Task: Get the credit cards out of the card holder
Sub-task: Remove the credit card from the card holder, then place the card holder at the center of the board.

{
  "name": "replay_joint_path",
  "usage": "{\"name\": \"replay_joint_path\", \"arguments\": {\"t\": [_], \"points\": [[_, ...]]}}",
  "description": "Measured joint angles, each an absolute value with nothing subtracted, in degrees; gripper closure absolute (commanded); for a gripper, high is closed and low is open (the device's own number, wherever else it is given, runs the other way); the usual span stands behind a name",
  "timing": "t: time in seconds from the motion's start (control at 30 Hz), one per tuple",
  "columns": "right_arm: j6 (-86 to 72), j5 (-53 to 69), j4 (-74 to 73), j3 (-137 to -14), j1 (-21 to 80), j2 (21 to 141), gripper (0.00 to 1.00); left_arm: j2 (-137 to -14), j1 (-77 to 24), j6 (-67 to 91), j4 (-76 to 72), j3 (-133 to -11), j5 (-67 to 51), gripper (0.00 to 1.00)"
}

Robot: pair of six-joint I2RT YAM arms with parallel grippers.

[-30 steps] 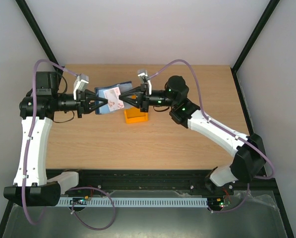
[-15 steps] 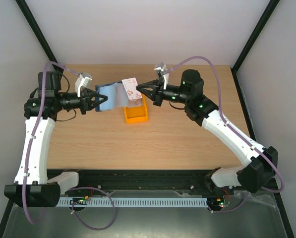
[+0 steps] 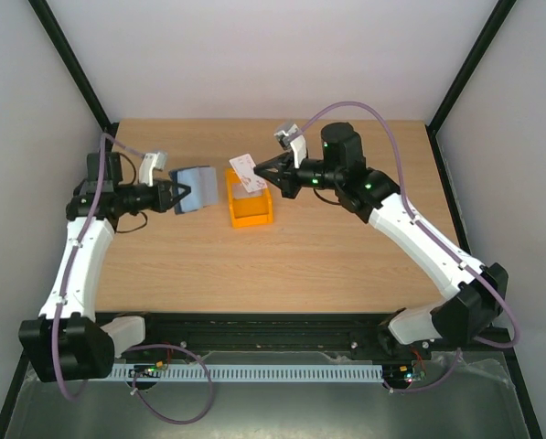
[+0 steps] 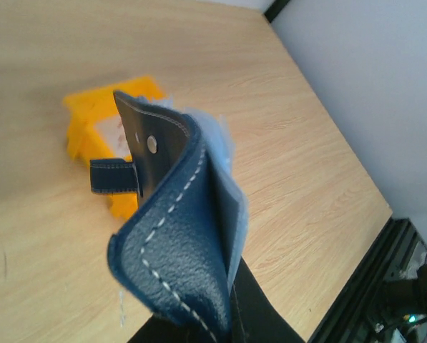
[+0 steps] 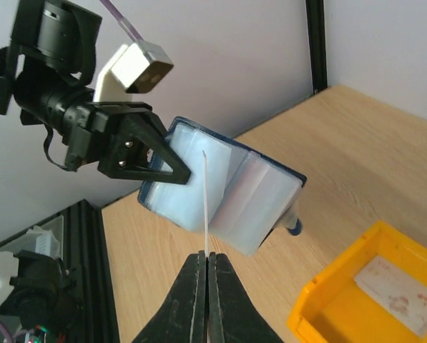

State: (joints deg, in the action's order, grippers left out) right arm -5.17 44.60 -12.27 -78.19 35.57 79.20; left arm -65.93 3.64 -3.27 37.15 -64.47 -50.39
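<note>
The robot will set the dark navy card holder down on the table point(image 3: 164, 240) between its left gripper and the black rail.
My left gripper point(image 3: 181, 195) is shut on the dark navy card holder point(image 3: 198, 189) and holds it open above the table, left of the orange bin. In the left wrist view the card holder point(image 4: 177, 243) fills the middle, its snap tab point(image 4: 113, 176) hanging out. My right gripper point(image 3: 263, 178) is shut on a whitish credit card point(image 3: 243, 171) with red marks, held above the bin's left edge, apart from the holder. In the right wrist view my gripper point(image 5: 207, 261) pinches that card point(image 5: 206, 200) edge-on, with the open holder point(image 5: 234, 193) behind it.
An orange plastic bin point(image 3: 251, 208) stands at mid table; the right wrist view shows it point(image 5: 320, 314) with another card point(image 5: 399, 293) lying inside. Black frame posts point(image 3: 71, 64) rise at the back corners. A black rail point(image 3: 273, 325) runs along the near edge.
The right gripper pulled the card out of the holder and drew it right, over the bin. The left arm drew back to the left with the holder.
</note>
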Motion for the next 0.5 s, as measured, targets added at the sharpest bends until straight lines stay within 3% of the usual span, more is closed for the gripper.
{"name": "replay_joint_path", "arguments": {"t": [0.27, 0.5], "points": [[-4.2, 44.3, -15.0, -78.2, 36.1, 80.2, 0.98, -66.6, 12.4, 15.9, 22.1, -41.9, -52.1, 0.98], [-4.1, 44.4, -15.0, -78.2, 36.5, 80.2, 0.98, -69.4, 13.1, 28.9, 13.8, -34.2, -52.5, 0.98]]}}
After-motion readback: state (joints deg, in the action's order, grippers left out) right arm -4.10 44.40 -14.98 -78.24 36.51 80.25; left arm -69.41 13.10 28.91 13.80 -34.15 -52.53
